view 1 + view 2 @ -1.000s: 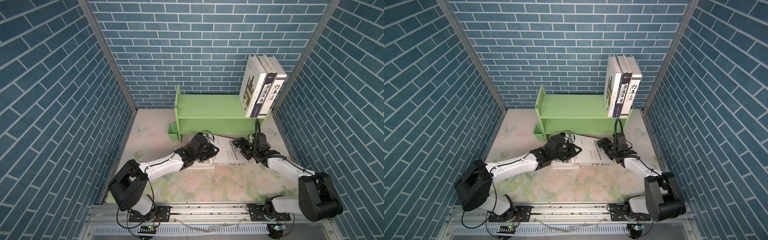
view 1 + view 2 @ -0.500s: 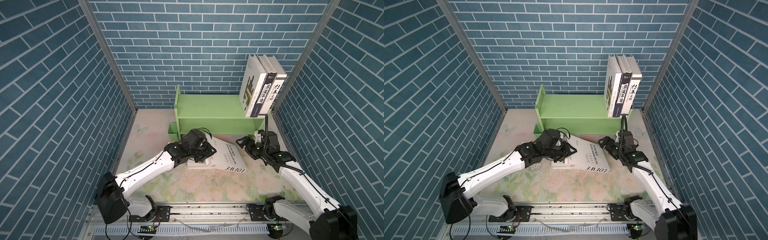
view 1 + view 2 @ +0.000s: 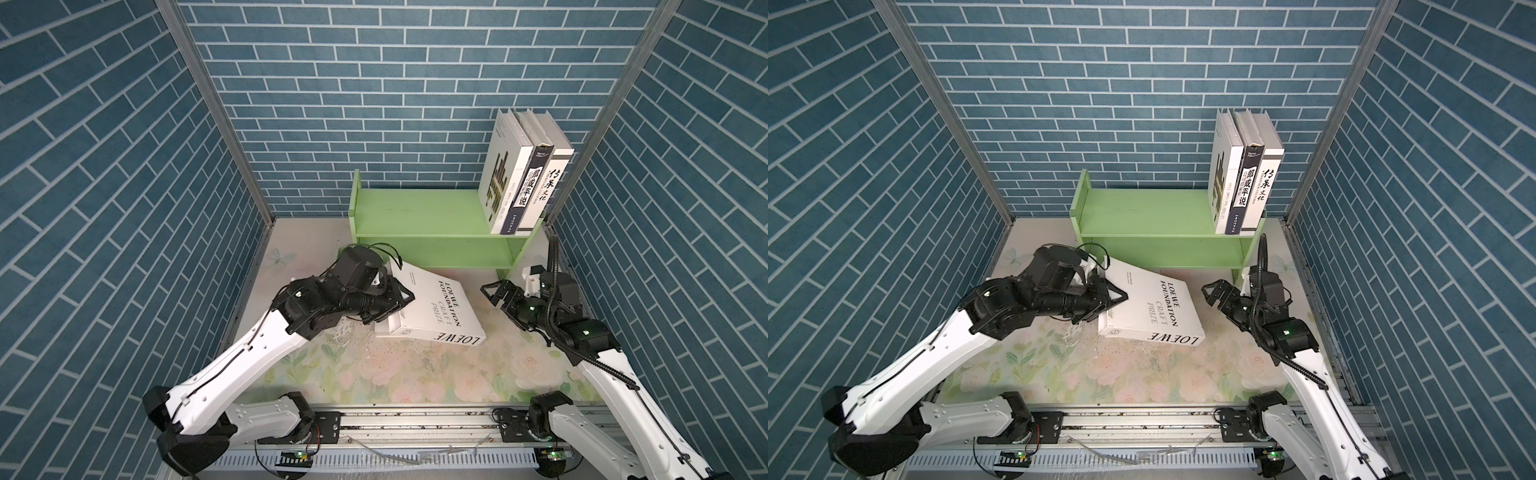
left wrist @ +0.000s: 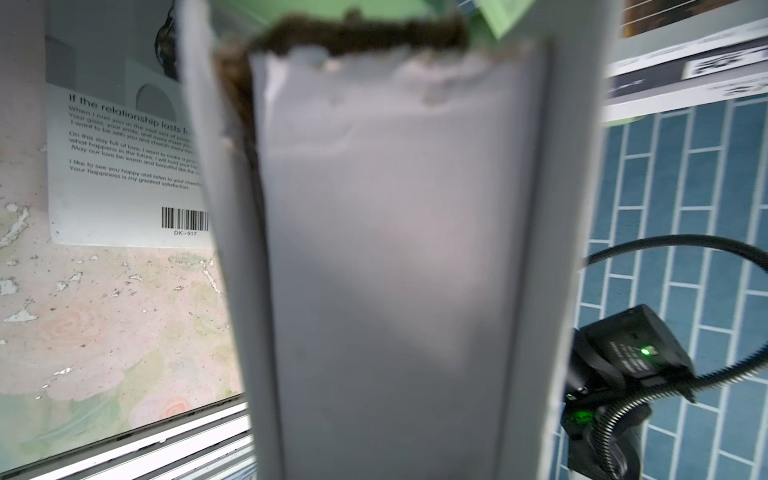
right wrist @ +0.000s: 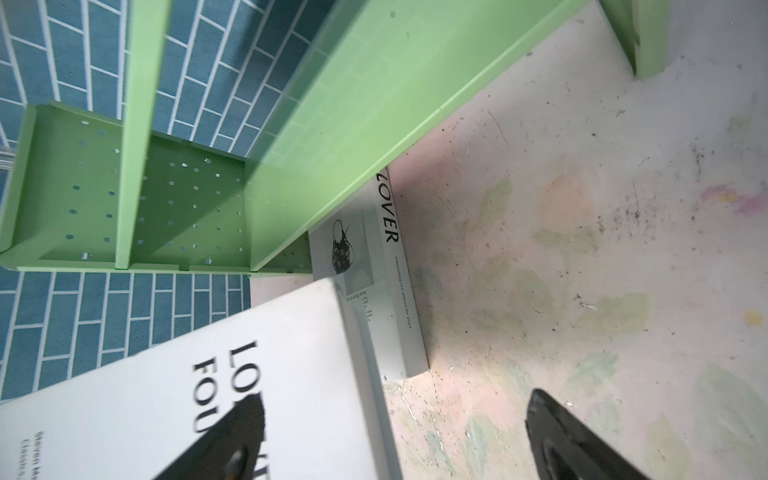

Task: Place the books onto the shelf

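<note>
The middle of the LOEWE book's spine [image 3: 439,334], the low side that faces the metal rail, is the next place my right gripper needs to go to and close on.
A white book printed LOEWE [image 3: 432,307] [image 3: 1154,307] hangs tilted in front of the green shelf [image 3: 419,216] [image 3: 1142,216], its spine end low by the table. My left gripper [image 3: 399,301] [image 3: 1115,299] is shut on its left edge. In the left wrist view the book's page edge [image 4: 386,249] hides the jaws. A second white book, LOVER [image 5: 390,266] [image 4: 124,166], lies flat beneath it, partly under the shelf [image 5: 332,104]. My right gripper [image 3: 496,291] [image 3: 1214,291] [image 5: 395,453] stands open to the right of the LOEWE book [image 5: 166,395], holding nothing.
Three books [image 3: 519,183] [image 3: 1241,183] stand upright at the shelf's right end. Blue brick walls [image 3: 124,208] close in the left, back and right sides. The floral table top [image 3: 415,374] runs forward to a metal rail [image 3: 415,428] at the front.
My right gripper has opened, let go of the LOEWE book's right edge and drawn back to the right. My left arm has raised the book's left side, tilting it more steeply.
</note>
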Robot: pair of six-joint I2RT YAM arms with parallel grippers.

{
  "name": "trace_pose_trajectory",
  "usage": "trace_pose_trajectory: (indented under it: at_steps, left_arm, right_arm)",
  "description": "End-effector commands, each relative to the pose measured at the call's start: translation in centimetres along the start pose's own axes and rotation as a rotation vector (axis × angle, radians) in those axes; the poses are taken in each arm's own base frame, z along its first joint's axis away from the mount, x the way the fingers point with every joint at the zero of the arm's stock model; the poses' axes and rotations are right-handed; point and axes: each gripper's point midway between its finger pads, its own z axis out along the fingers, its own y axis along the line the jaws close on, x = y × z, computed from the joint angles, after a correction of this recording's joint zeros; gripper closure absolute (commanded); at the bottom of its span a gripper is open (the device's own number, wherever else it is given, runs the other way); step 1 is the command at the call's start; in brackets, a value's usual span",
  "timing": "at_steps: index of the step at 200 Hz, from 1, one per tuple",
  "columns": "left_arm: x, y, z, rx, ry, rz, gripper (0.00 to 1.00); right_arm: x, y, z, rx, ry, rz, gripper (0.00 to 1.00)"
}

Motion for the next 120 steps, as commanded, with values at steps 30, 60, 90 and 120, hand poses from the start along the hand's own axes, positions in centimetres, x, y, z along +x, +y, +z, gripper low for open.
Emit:
trace_pose_trajectory:
  at_steps: [30,60,90,120]
  left_arm:
    - [-2.0,-4.1,-7.2,0.056,-0.116,0.114,0.83]
    - [-2.8,-5.6,-9.9,0.052,-0.157,0.166,0.83]
    - [-3.2,-6.2,-10.8,0.050,-0.169,0.171,0.83]
    - [-3.7,-6.6,-10.6,0.057,-0.162,0.156,0.83]
  right_arm:
    - [-4.5,6.4,-6.6,-0.055,-0.158,-0.270,0.01]
    - [-6.3,9.8,-10.1,-0.109,-0.245,-0.396,0.02]
    - [-7.1,12.6,-13.1,-0.171,-0.319,-0.516,0.01]
    - [-6.9,14.3,-13.9,-0.215,-0.334,-0.642,0.01]
